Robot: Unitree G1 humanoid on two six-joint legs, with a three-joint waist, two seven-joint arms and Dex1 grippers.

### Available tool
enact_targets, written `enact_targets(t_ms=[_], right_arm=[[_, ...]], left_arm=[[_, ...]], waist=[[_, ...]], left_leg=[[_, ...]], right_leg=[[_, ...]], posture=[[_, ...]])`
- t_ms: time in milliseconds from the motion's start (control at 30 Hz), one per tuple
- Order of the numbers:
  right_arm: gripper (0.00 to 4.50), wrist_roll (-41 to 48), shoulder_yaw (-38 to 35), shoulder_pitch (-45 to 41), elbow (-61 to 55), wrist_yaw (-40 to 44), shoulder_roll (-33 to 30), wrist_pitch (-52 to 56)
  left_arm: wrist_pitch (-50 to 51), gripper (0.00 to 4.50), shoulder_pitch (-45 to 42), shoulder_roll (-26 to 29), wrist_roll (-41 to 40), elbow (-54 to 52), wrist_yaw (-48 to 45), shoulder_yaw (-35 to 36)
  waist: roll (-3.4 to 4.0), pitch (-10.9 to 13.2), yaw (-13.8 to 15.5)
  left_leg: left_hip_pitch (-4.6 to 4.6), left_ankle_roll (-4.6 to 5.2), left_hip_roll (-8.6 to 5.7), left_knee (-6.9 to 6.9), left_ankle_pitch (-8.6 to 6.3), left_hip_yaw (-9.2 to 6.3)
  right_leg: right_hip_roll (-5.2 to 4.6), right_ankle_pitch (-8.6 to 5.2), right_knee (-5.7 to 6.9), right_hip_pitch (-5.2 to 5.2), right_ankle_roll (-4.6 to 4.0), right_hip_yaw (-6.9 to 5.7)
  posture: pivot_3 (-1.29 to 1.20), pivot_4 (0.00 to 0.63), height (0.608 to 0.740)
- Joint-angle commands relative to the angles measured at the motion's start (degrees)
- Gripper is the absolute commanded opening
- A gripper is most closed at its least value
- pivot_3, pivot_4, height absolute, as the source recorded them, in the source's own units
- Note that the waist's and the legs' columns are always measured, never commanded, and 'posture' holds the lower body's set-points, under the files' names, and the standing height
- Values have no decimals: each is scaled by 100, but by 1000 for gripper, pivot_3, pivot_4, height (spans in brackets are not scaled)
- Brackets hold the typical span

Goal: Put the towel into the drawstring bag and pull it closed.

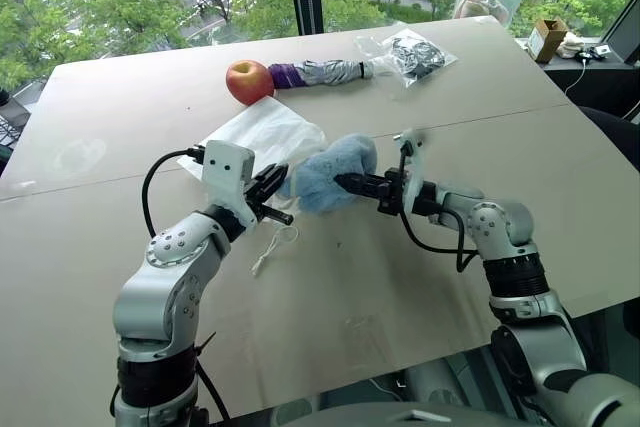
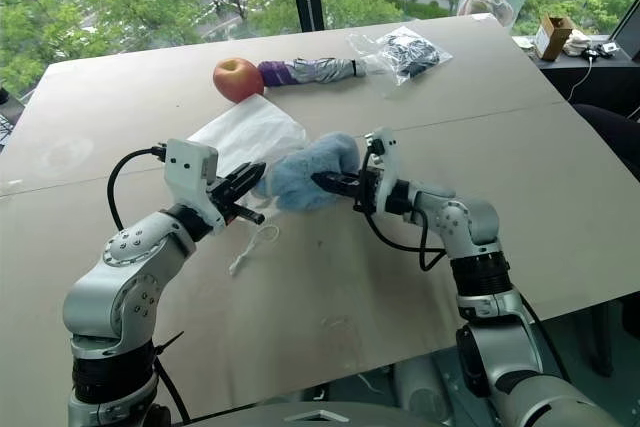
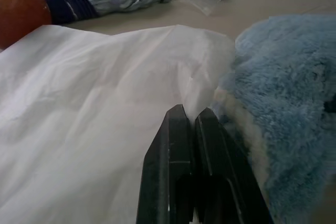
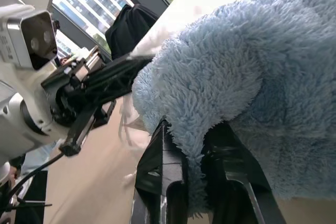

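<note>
Most of the towel bulges out of the bag's opening, so the robot's right gripper needs to let go of the towel's near edge, grab the bulging part point(image 1: 354, 152) and push it in.
The light blue fluffy towel point(image 1: 335, 172) hangs just above the table's middle, and my right gripper point(image 1: 342, 183) is shut on its near edge; the pile bulges between the fingers point(image 4: 173, 156). The white drawstring bag point(image 1: 265, 137) lies to the towel's left, its right edge touching the towel. My left gripper point(image 1: 283, 180) is shut on the bag's near right edge, with its closed fingers point(image 3: 181, 145) right against the towel point(image 3: 283, 108). A thin white cord point(image 1: 272, 245) trails from the bag onto the table.
Behind the bag, a red apple point(image 1: 249, 81) touches a grey-and-purple folded umbrella point(image 1: 320, 73). A clear zip bag point(image 1: 415, 55) with dark contents lies at the back right. A cardboard box point(image 1: 547, 37) stands beyond the table's far right corner.
</note>
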Motion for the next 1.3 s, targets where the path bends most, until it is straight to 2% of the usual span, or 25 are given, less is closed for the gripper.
enact_targets(t_ms=[33,267,400,567,667,733,933,1000,1100,1167,1233,1267,1300], right_arm=[[35,-533,286,-206,250,-441,149,-302],[35,-411,486,-146,-3,-413,547,-53],[35,141,387,-88,-264,-251,900,467],[35,-242,531,-194,85,-592,1106,203],[35,-199,20,-404,574,-1071,1576,-70],[35,-125,-518,-609,1132,-1673,1914,-319],[35,1196,-1627,-889,1694,-2556,2508,-339],[35,1743,-1764,-896,1656,-2769,2621,-143],[35,1938,-1289,-731,1303,-2687,2532,194],[818,1884,-904,-633,1122,-2598,2402,345],[1453,1466,-220,-537,910,-2318,2049,331],[2047,1240,124,-482,771,-2160,1843,285],[2415,965,444,-441,632,-2008,1614,198]], left_arm=[[-27,0,-41,81,-208,-283,-76,-103],[-71,0,-115,69,-295,-182,-13,-212],[-90,0,-142,-4,-294,-123,63,-257],[-73,0,-118,-126,-366,-130,149,-272],[-77,0,-70,-184,-366,-177,203,-330],[-40,0,-31,-260,-410,-257,267,-350],[-34,0,58,-325,-498,-366,376,-374],[-55,0,80,-323,-507,-362,392,-381],[-89,0,87,-330,-507,-323,405,-396],[-118,0,85,-334,-502,-285,409,-417],[-168,0,41,-356,-481,-205,414,-462],[-182,0,8,-365,-475,-167,419,-475],[-206,0,-32,-378,-475,-123,423,-472]], waist=[[0,0,1],[2,1,3],[3,2,-5],[3,2,-1],[3,2,-17],[3,2,20],[4,2,30],[5,3,17],[9,5,-29],[11,6,-44],[12,7,-39],[12,7,-32],[12,7,-21]], left_leg=[[0,-1,0,0,1,0],[-4,-10,-4,-1,6,-4],[-3,-9,-2,-3,5,-10],[-4,-9,-6,-3,6,-14],[-2,-10,-5,-2,6,-14],[-1,-13,-4,-4,8,-21],[-12,-26,-14,-3,15,-28],[-13,-26,-12,-6,15,-33],[-12,-25,-10,-8,15,-33],[-11,-24,-7,-8,15,-30],[-10,-24,-5,-8,15,-31],[-11,-24,-4,-8,15,-29],[-12,-24,-4,-8,15,-27]], right_leg=[[0,0,0,0,0,0],[-3,0,-2,-1,0,-3],[-1,0,0,-2,-1,-8],[-4,0,-1,-1,-1,-13],[-2,0,3,-1,-1,-13],[-1,0,5,0,-2,-19],[-16,0,-2,0,-2,-29],[-14,0,-2,0,-2,-35],[-11,0,-1,0,-2,-35],[-7,0,1,-1,-2,-34],[-1,0,2,-1,-3,-37],[1,0,2,-1,-3,-41],[0,-1,2,0,-3,-45]], posture=[[0,150,740],[0,150,740],[0,150,740],[0,150,740],[0,150,740],[0,150,740],[0,150,740],[0,150,740],[0,150,740],[0,150,740],[0,150,740],[0,150,740],[0,150,740]])
